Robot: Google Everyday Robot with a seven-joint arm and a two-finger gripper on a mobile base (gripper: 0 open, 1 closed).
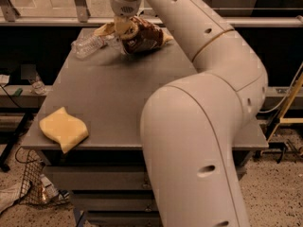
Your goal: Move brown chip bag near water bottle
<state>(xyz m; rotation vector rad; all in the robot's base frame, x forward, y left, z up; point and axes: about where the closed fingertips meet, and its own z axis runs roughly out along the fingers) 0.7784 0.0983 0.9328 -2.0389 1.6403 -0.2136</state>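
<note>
I need to release the brown chip bag on the grey table's far end [131, 36], against the water bottle.
The brown chip bag [146, 38], wrinkly dark brown foil with pale tan parts, is at the far end of the grey table [109, 96]. My gripper [123, 31] comes down from above and is shut on the bag's left part. The water bottle [88, 45], clear and ribbed, lies on its side just left of the bag and gripper, with no visible gap. My large white arm [199, 126] fills the right half of the view and hides the table's right side.
A yellow wavy-edged sponge [63, 128] lies at the table's near left corner. A much smaller clear bottle [36, 84] stands on a low shelf left of the table. A metal railing [80, 4] runs behind the far edge. Drawers sit below the tabletop.
</note>
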